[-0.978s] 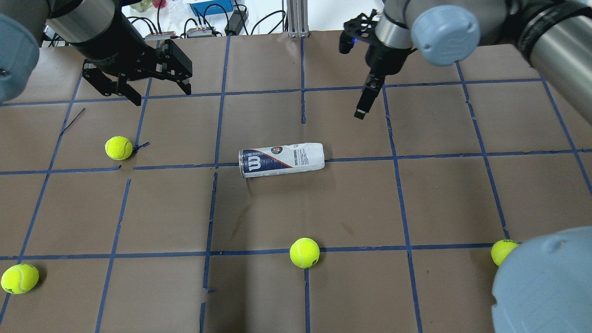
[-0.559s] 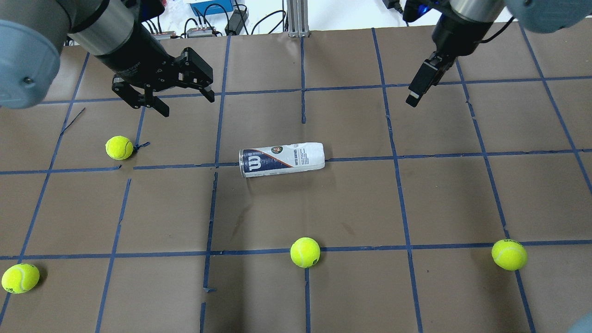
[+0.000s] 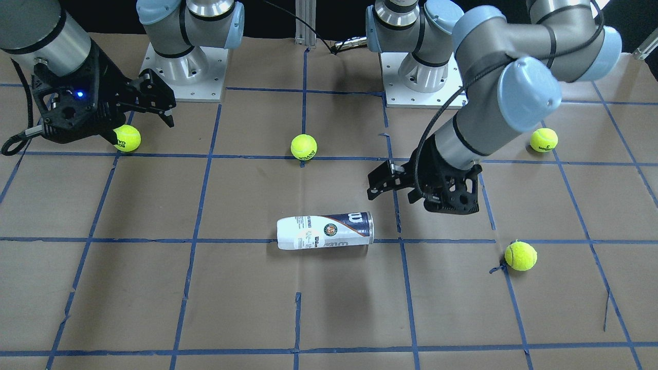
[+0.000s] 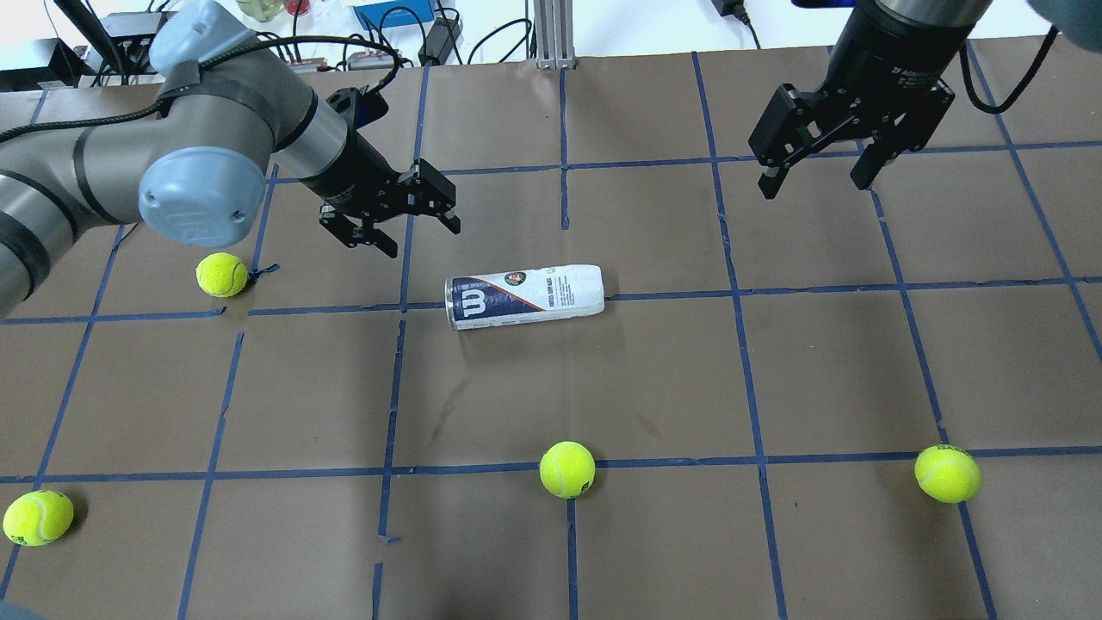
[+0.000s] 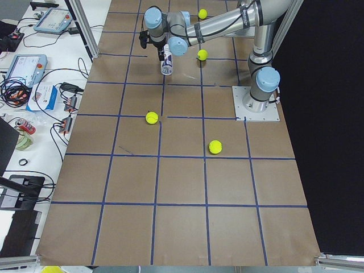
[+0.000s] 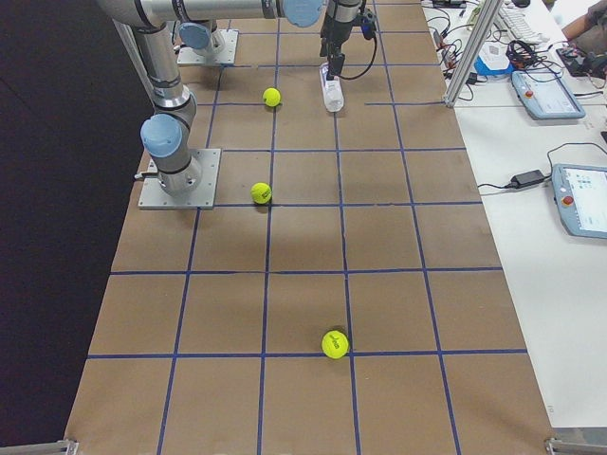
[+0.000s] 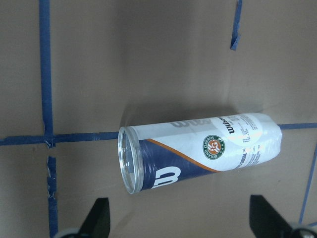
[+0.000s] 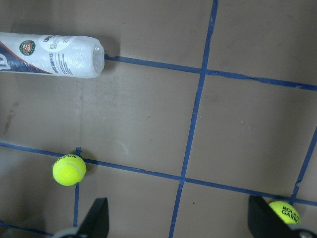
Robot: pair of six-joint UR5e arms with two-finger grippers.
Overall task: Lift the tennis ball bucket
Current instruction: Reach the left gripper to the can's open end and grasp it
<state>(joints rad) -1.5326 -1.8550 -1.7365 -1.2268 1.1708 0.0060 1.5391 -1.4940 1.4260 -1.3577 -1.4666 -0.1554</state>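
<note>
My left gripper is going to close on the open rim's upper side (image 3: 370, 215) (image 7: 135, 189) of the tennis ball bucket, with one finger inside the bucket's opening and one outside.
The tennis ball bucket (image 4: 523, 296) lies on its side on the brown table, its open rim to the overhead view's left. It also shows in the front view (image 3: 325, 231), the left wrist view (image 7: 198, 153) and the right wrist view (image 8: 49, 54). My left gripper (image 4: 422, 239) is open and empty, raised just behind and left of the bucket's rim end; the front view shows it too (image 3: 390, 192). My right gripper (image 4: 814, 187) is open and empty, well off to the bucket's far right.
Several yellow-green tennis balls lie about: one left of the bucket (image 4: 221, 275), one in front (image 4: 567, 470), one front right (image 4: 947, 474), one front left (image 4: 37, 518). Blue tape lines grid the table. Cables and boxes line the far edge.
My left gripper has moved right and forward, toward the bucket's rim end. My right gripper has moved right and turned so both fingers show. The bucket and balls have not moved.
</note>
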